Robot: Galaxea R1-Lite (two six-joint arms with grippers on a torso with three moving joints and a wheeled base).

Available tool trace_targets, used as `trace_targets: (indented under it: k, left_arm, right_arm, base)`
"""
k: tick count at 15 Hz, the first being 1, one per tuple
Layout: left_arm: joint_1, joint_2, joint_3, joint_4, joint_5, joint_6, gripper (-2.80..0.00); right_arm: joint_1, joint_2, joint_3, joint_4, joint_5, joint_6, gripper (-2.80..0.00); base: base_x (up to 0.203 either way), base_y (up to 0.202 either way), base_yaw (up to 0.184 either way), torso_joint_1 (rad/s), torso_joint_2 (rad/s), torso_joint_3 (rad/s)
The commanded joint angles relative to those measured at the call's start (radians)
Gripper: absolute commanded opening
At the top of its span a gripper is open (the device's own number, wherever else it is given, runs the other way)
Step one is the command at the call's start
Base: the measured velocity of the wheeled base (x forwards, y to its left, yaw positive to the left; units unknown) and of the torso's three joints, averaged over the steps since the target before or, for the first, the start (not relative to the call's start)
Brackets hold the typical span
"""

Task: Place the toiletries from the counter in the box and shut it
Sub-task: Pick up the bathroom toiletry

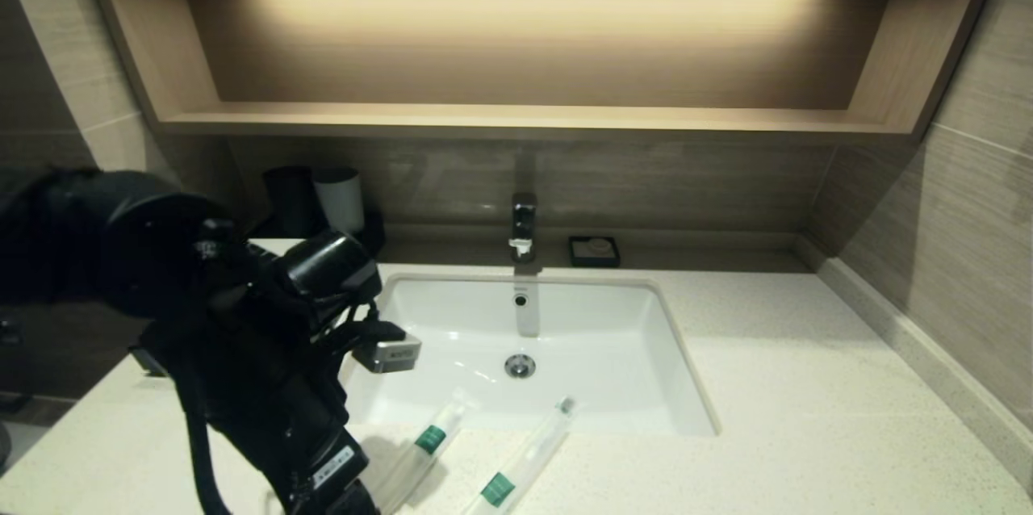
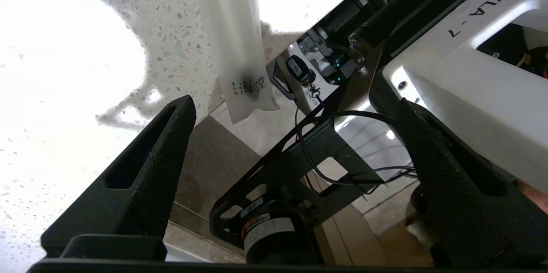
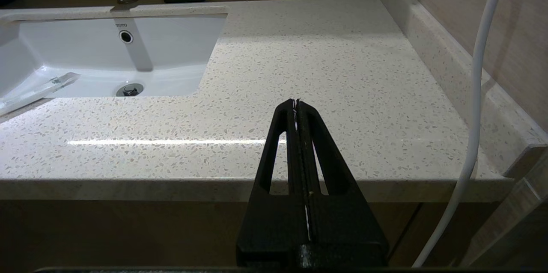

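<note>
The robot's left gripper will next close at the green band (image 1: 432, 436) of the clear sleeve farther from the soap dish, near that sleeve's end over the sink.
Two toiletries in clear sleeves with green bands (image 1: 430, 438) (image 1: 498, 489) lie on the counter (image 1: 807, 386) in front of the sink (image 1: 597, 337), their far ends over its rim. The left sleeve has its dark-tipped near end at the counter's front edge, hanging over. My left gripper (image 2: 295, 101) is open just past that end, with nothing between its fingers (image 2: 171, 136). My left arm (image 1: 258, 353) covers the counter's left side, and the box is hidden. My right gripper (image 3: 295, 102) is shut and empty, low before the counter's right front edge.
A faucet (image 1: 523, 228) and a small black soap dish (image 1: 594, 251) stand behind the sink. A dark cup (image 1: 290, 200) and a white cup (image 1: 339, 196) stand at the back left. A wooden shelf (image 1: 516, 118) runs above. A wall borders the right side (image 1: 952, 257).
</note>
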Motion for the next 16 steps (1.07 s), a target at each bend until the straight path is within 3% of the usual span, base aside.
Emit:
trace_targets:
  k: [1,8,12,16]
  left_arm:
    - [-0.005,0.084,-0.07,0.031,0.012,0.0,0.0]
    - [-0.005,0.18,-0.206,0.035,0.042,-0.002,0.0]
    - [-0.005,0.268,-0.314,0.034,0.071,-0.061,0.0]
    - [-0.01,0.347,-0.35,0.035,0.098,-0.067,0.0]
  right_arm:
    - [0.0,0.001,0.0,0.0,0.0,0.0,-2.8]
    - [0.0,0.001,0.0,0.0,0.0,0.0,-2.8]
    - [0.0,0.001,0.0,0.0,0.0,0.0,-2.8]
    - [0.0,0.001,0.0,0.0,0.0,0.0,-2.8]
  base:
    - [0.0,0.0,0.0,0.0,0.0,0.0]
    - [0.0,0.0,0.0,0.0,0.0,0.0]
    - [0.0,0.0,0.0,0.0,0.0,0.0]
    - [0.0,0.0,0.0,0.0,0.0,0.0]
